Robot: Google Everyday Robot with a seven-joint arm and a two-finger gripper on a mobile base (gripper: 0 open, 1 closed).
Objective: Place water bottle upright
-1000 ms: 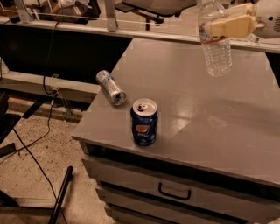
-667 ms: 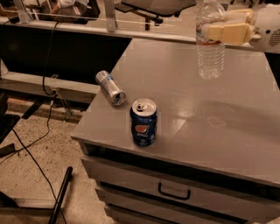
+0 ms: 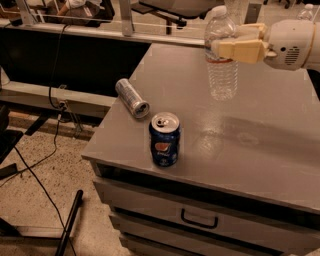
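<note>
Next, my gripper puts the water bottle down upright on the grey tabletop. It will set it level with the silver can's near end (image 3: pixel 207 105).
The water bottle (image 3: pixel 221 65) is clear ribbed plastic with a white cap. It is held upright with its base above the grey tabletop (image 3: pixel 260 125), near the back middle. My gripper (image 3: pixel 227 44) comes in from the right, its cream fingers (image 3: pixel 245 50) closed around the bottle's upper part at the label.
A blue Pepsi can (image 3: pixel 164 139) stands upright near the table's front edge. A silver can (image 3: pixel 132 98) lies on its side at the left edge. Drawers with a handle (image 3: pixel 199 220) are below. Another small bottle (image 3: pixel 306 12) is far back right. Cables lie on the floor at left.
The bottle has turned from tilted in the air to upright and has come down and left, with its base still above the tabletop. My gripper moved left with it.
</note>
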